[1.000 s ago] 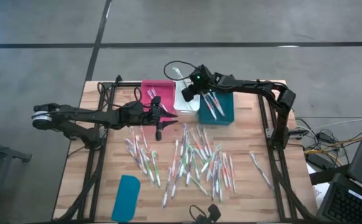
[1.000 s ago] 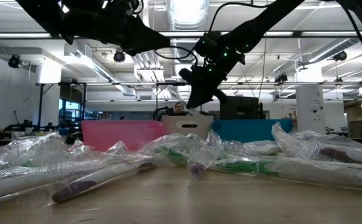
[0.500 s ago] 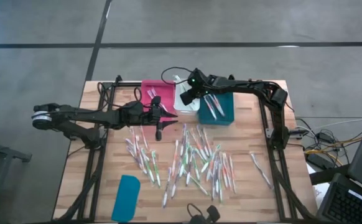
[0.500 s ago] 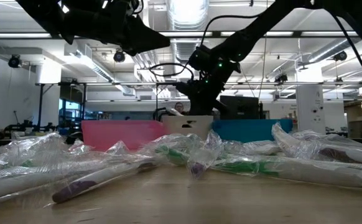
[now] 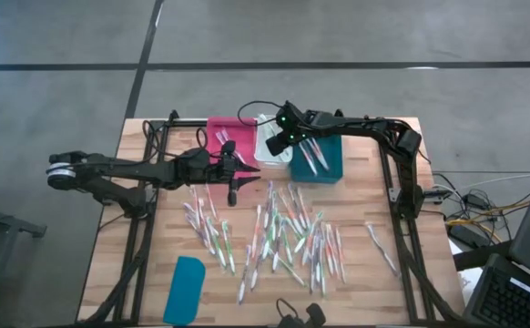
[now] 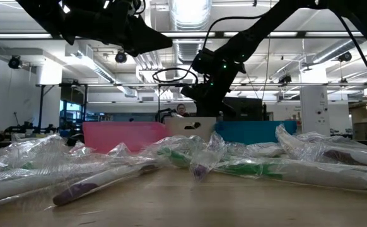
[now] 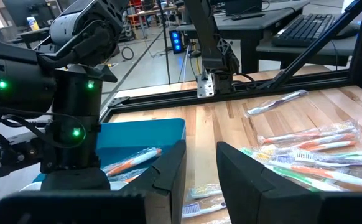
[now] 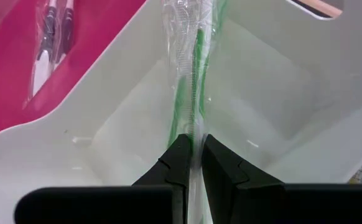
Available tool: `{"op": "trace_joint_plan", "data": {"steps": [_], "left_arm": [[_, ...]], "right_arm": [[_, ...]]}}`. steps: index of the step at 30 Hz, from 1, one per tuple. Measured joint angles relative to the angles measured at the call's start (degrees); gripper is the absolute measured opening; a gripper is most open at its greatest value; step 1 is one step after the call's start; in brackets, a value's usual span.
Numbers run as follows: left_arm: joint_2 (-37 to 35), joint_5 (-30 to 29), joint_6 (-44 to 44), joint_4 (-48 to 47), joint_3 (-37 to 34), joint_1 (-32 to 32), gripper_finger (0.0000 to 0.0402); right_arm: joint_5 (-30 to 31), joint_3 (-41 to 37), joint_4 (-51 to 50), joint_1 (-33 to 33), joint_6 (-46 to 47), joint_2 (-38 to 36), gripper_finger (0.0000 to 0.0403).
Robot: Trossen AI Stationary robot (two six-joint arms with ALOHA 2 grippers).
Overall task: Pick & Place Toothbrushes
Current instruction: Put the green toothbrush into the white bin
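The green toothbrush's far end is up against the white bin's side, so the robot's right gripper will open and take the toothbrush's handle farther (image 8: 197,71) along before settling the toothbrush.
Many wrapped toothbrushes (image 5: 288,235) lie scattered on the wooden table. Three bins stand in a row at the far side: pink (image 5: 219,130), white (image 5: 267,150) and teal (image 5: 329,162). My right gripper (image 5: 278,142) is over the white bin, shut on a green toothbrush (image 8: 193,74) in a clear wrapper. The pink bin holds two purple toothbrushes (image 8: 51,32), and the teal bin holds two orange ones (image 5: 309,155). My left gripper (image 5: 233,193) hangs open and empty over the left end of the pile. My right gripper pinches the green toothbrush's near end (image 8: 192,127) between its two fingers, wrapper and all. The fingers slant down into the white bin, and the brush runs on from their tips, in line with them. Its far end (image 8: 190,12) reaches the bin's far wall.
A flat teal lid (image 5: 185,290) lies near the table's front left corner. One toothbrush lies apart at the right. Cables lie beyond the table's right edge. My right arm also shows in the left wrist view (image 7: 75,112).
My right gripper has moved down into the white bin with the green toothbrush, shifting slightly toward the table's front. The brush has come down with it and now lies low inside the bin.
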Motion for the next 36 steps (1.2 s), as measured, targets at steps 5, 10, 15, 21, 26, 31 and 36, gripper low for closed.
{"op": "trace_joint_plan", "data": {"steps": [5,10,15,21,26,31,36], "left_arm": [[0.00,0.00,0.00,0.00,0.00,0.01,0.0094],[0.00,0.00,0.00,0.00,0.00,0.01,0.0094],[0.00,0.00,0.00,0.00,0.00,0.01,0.0094],[0.00,0.00,0.00,0.00,0.00,0.01,0.0094],[0.00,0.00,0.00,0.00,0.00,0.01,0.0094],[0.00,0.00,0.00,0.00,0.00,0.01,0.0094],[0.00,0.00,0.00,0.00,0.00,0.01,0.0094]], "right_arm": [[-0.07,-0.02,-0.32,0.00,0.28,0.00,0.0023],[-1.67,-0.04,-2.07,0.00,1.65,-0.02,0.0023],[-3.68,-0.04,-2.38,0.00,2.39,-0.02,0.0025],[-4.94,-0.04,-2.40,0.00,3.15,-0.02,0.0062],[-5.58,-0.09,-2.83,0.00,3.37,-0.02,0.0102],[-8.00,0.26,-2.97,-0.01,3.37,-0.02,0.0134],[-8.13,2.18,-3.02,0.00,3.19,-0.02,0.0155]]}}
